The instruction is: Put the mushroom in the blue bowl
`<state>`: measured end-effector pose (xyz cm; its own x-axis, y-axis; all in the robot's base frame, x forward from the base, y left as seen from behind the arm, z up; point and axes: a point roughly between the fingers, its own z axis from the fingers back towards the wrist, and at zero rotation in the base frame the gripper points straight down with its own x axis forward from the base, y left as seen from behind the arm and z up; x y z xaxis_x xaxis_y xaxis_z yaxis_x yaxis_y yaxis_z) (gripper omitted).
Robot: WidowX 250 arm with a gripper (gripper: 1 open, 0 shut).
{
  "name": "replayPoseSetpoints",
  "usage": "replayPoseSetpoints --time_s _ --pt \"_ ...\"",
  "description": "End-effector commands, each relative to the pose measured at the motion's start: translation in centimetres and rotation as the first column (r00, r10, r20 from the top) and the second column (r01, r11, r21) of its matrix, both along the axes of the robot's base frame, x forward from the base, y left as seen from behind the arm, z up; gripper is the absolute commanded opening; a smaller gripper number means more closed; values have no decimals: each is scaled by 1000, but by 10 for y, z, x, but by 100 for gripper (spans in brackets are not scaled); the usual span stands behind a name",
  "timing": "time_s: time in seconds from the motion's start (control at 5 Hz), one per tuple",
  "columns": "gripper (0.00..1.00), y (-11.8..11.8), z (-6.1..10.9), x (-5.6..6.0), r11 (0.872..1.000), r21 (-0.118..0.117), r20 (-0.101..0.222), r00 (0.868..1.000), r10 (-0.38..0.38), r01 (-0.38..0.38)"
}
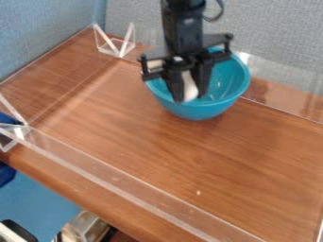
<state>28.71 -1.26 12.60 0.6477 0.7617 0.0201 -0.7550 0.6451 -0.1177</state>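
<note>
Next, I should carry the mushroom to the back inside of the blue bowl [187, 66] and let go of it there. The mushroom is still held up in my gripper, short of that spot, so it's too early to let go.
The blue bowl [205, 106] stands at the back of the wooden table. My gripper [187, 77] hangs over the bowl's left half, pointing straight down, shut on the mushroom [187, 89]. The mushroom's cream-white stem shows between the dark fingers, against the bowl's inside. Its cap is mostly hidden by the fingers. Whether the mushroom touches the bowl I cannot tell.
Low clear acrylic walls [120, 181] ring the brown wooden tabletop [139, 132]. Clear triangular braces [116, 42] stand at the back left corner. A blue object [7, 121] pokes in at the left edge.
</note>
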Motion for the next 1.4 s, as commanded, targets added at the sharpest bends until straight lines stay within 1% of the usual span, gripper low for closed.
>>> replayPoseSetpoints --time_s 0.0,0.2,0.4,0.6,0.8,1.0,1.2 --pt "0 7 22 18 1000 -7 40 999 30 -30" --pt "0 15 29 33 998 -12 25 997 67 -67" --pt "0 24 24 56 997 -1 9 997 77 -77" --pt "0 32 15 78 996 15 -6 996 86 -86" --pt "0 37 3 96 995 38 -18 995 97 -96" --pt "0 42 -6 111 992 62 -27 994 108 -106" --pt "0 47 -13 122 989 84 -31 992 121 -118"
